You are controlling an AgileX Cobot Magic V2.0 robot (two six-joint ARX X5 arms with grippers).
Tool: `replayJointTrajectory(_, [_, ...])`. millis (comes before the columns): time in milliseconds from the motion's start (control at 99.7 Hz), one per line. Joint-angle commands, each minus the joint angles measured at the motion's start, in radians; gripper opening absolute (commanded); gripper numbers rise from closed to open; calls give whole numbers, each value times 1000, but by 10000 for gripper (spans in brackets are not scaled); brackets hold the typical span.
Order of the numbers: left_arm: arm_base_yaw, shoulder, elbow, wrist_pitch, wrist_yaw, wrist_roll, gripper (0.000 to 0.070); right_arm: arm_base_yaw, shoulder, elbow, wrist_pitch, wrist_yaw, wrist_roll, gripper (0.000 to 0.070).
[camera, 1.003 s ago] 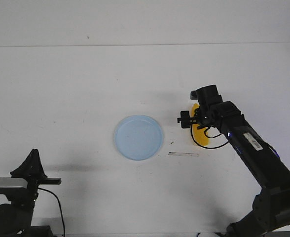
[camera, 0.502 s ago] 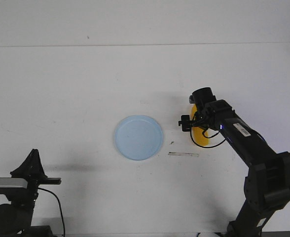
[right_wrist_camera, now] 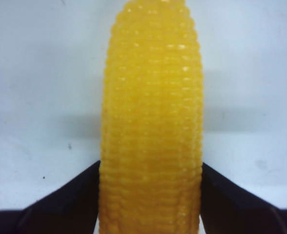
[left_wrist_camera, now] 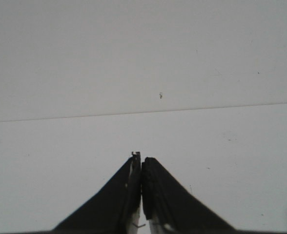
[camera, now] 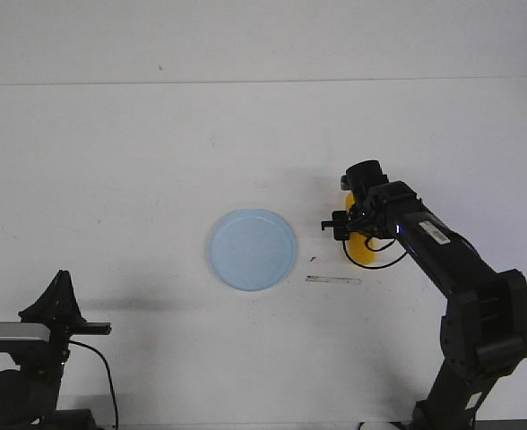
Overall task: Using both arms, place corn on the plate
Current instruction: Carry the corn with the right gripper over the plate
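Observation:
My right gripper is going to release the yellow corn across the middle of the empty pale blue plate [camera: 251,252].
The yellow corn [camera: 362,252] is held up off the white table, right of the pale blue plate [camera: 252,249], which has nothing on it. My right gripper [camera: 357,233] is closed on the corn. In the right wrist view the corn [right_wrist_camera: 152,122] fills the middle, and both black fingers [right_wrist_camera: 72,200] press against its sides. My left gripper [camera: 63,278] is parked at the near left corner, far from the plate. In the left wrist view the left gripper [left_wrist_camera: 141,159] is shut on nothing over bare table.
A thin grey strip [camera: 333,279] lies on the table just in front of the corn, between it and the plate. The table's far edge [camera: 263,82] runs across the back.
My right arm has drawn in and its elbow has risen. The right gripper has come up with the corn. The left arm and the plate have not moved.

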Motion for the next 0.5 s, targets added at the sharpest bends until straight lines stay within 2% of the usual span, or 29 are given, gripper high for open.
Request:
replayJointTrajectory(0, [2, -2, 8, 11, -6, 5, 9, 5, -6, 33, -6, 2, 5, 333])
replayJointTrajectory(110, [2, -2, 8, 11, -6, 5, 9, 23, -43, 56, -8, -2, 5, 332])
replayJointTrajectory(171, [2, -2, 8, 11, -6, 5, 9, 45, -62, 66, -6, -32, 5, 332])
replayJointTrajectory(251, [2, -2, 8, 11, -6, 5, 9, 81, -80, 69, 14, -122, 4, 332])
replayJointTrajectory(391, [2, -2, 8, 11, -6, 5, 9, 166, -79, 69, 72, -325, 5, 333])
replayJointTrajectory(492, [2, -2, 8, 11, -6, 5, 9, 234, -59, 69, 121, -396, 7, 334])
